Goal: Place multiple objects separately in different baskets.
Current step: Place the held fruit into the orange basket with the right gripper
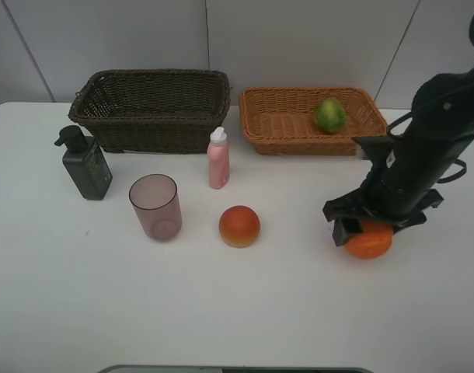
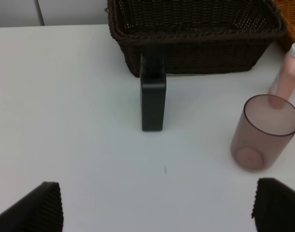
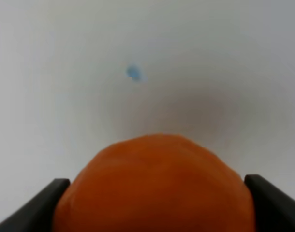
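Note:
The robot's right gripper will release the wrinkled orange in the light orange-brown basket [image 1: 279, 117], next to the green fruit.
My right gripper [image 1: 367, 230] is shut on the wrinkled orange [image 1: 369, 241] at the table's right; in the right wrist view the orange [image 3: 157, 188] fills the space between both fingers [image 3: 36, 208]. A green citrus [image 1: 329, 115] lies in the light orange-brown basket [image 1: 299, 144]. The dark brown basket [image 1: 159, 132] holds nothing I can see. On the table stand the dark pump bottle [image 1: 87, 165], the pink bottle [image 1: 218, 159], the purplish cup [image 1: 155, 207] and a red-orange fruit [image 1: 239, 226]. My left gripper [image 2: 157, 208] is open, short of the pump bottle [image 2: 153, 99] and cup [image 2: 266, 133].
Both baskets stand side by side along the back wall. The white table [image 1: 105, 303] stretches bare toward the front edge. In the exterior view the left arm does not show.

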